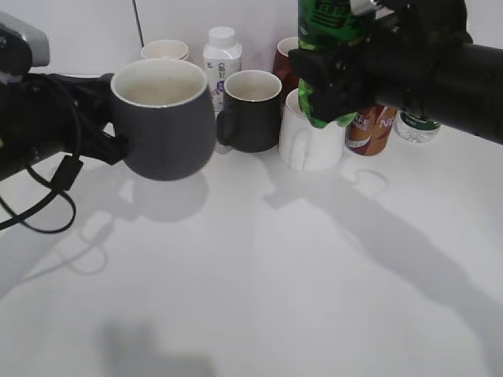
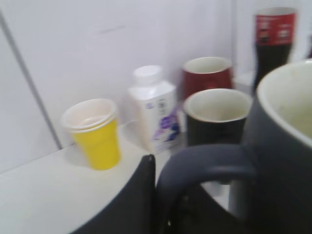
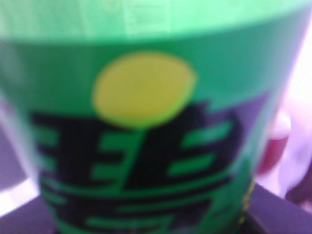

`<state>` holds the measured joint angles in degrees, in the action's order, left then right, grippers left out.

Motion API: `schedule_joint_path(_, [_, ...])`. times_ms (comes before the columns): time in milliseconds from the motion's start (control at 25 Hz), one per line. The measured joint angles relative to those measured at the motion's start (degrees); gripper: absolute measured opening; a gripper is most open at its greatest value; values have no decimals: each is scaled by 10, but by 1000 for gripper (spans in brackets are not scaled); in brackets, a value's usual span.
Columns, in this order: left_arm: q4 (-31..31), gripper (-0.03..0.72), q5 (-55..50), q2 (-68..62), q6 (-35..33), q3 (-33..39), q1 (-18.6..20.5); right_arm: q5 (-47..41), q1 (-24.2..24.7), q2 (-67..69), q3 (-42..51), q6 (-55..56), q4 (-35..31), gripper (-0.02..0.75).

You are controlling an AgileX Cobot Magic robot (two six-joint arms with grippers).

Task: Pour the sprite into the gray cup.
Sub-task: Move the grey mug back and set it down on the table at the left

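Observation:
The robot's left gripper needs to release the gray cup, now held upright above the table, on the bare table (image 1: 159, 194) in front of the yellow cup.
My left gripper (image 1: 110, 133) is shut on the handle of the gray cup (image 1: 165, 126), a charcoal mug with a cream inside, and holds it upright above the table at the left. In the left wrist view the cup (image 2: 282, 161) fills the right side and its handle sits against my finger (image 2: 156, 195). My right gripper (image 1: 334, 75) is shut on the sprite (image 1: 330, 47), a green bottle held upright, lifted off the table at the upper right, its top out of view. The right wrist view shows only the sprite label (image 3: 141, 136), blurred and close.
Along the back wall stand a yellow cup (image 2: 95, 134), a white milk bottle (image 1: 222, 59), a black mug (image 1: 251, 110), a dark red mug (image 2: 207, 75), a white mug (image 1: 310, 145), a cola bottle (image 2: 273, 34), a brown can (image 1: 369, 129) and a small clear bottle (image 1: 416, 127).

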<state>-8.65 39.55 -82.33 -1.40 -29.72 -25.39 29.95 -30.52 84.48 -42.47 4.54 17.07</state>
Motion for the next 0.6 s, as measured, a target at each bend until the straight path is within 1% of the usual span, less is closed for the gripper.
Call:
schedule_joint_path(80, [1, 49, 43, -32, 0, 0, 21, 3, 0, -1, 2, 12, -5, 384])
schedule_joint_path(360, [11, 49, 204, -165, 0, 0, 75, 21, 0, -1, 45, 17, -63, 384])
schedule_joint_path(480, [18, 49, 235, -218, 0, 0, 90, 21, 0, -1, 64, 17, -70, 384])
schedule_joint_path(600, [21, 49, 251, -260, 0, 0, 94, 21, 0, -1, 69, 17, -71, 384])
